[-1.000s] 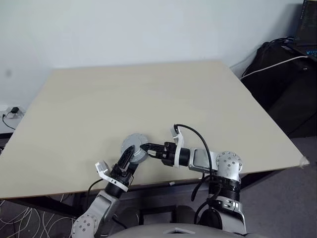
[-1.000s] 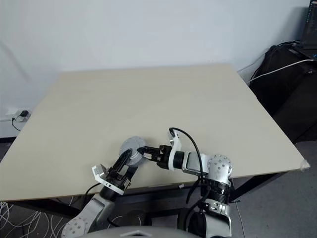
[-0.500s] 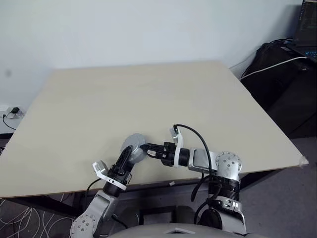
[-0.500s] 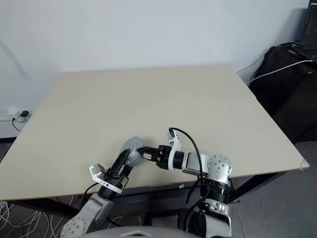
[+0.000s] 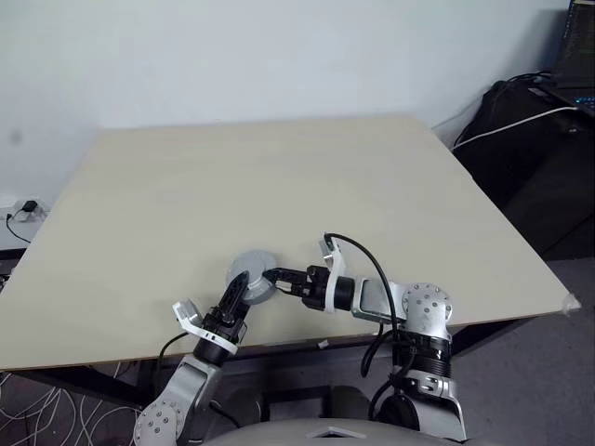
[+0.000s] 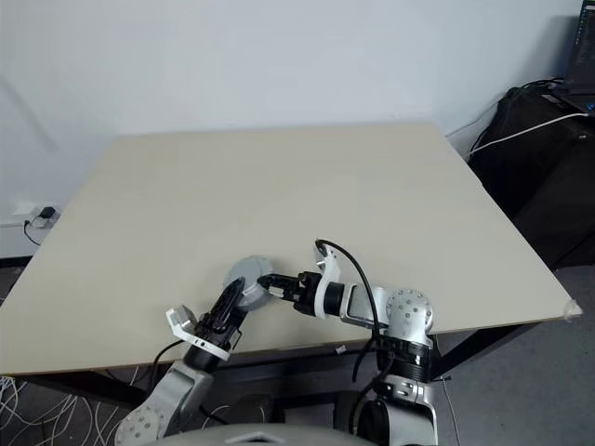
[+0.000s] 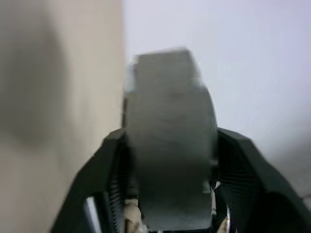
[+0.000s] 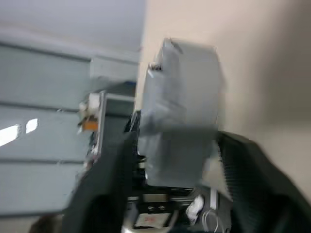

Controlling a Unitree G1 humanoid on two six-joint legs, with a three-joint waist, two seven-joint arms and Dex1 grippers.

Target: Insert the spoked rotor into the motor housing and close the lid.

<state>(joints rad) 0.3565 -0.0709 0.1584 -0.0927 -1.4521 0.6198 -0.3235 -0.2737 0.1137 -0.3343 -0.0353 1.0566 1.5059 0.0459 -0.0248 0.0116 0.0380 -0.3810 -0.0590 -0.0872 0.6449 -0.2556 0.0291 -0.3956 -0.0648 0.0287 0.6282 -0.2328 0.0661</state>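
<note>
The grey motor unit, now near the table's front edge, will leave my left gripper on the bare beige table (image 5: 214, 241), slightly toward the wall socket.
A grey round motor unit (image 5: 254, 268) is held above the table near its front edge, its silvery-grey lid facing up. The spoked rotor and the motor housing's windings are hidden under the lid. My left gripper (image 5: 243, 287) reaches it from the near side. In the left wrist view both black fingers (image 7: 109, 165) press the sides of the grey body (image 7: 170, 141), so it is shut on it. My right gripper (image 5: 272, 277) is at the unit's right edge. In the right wrist view its fingers (image 8: 243, 165) stand spread on either side of the grey body (image 8: 182, 107).
The beige table (image 5: 279, 177) stretches far behind the unit. A black cabinet (image 5: 539, 139) with cables stands past the table's right side. A wall socket (image 5: 23, 206) sits low at the far left. The table's front edge runs just under both wrists.
My left gripper's fingers have closed in on the grey unit. The right gripper's fingers have spread wider at the unit's right edge. Neither arm has shifted noticeably.
</note>
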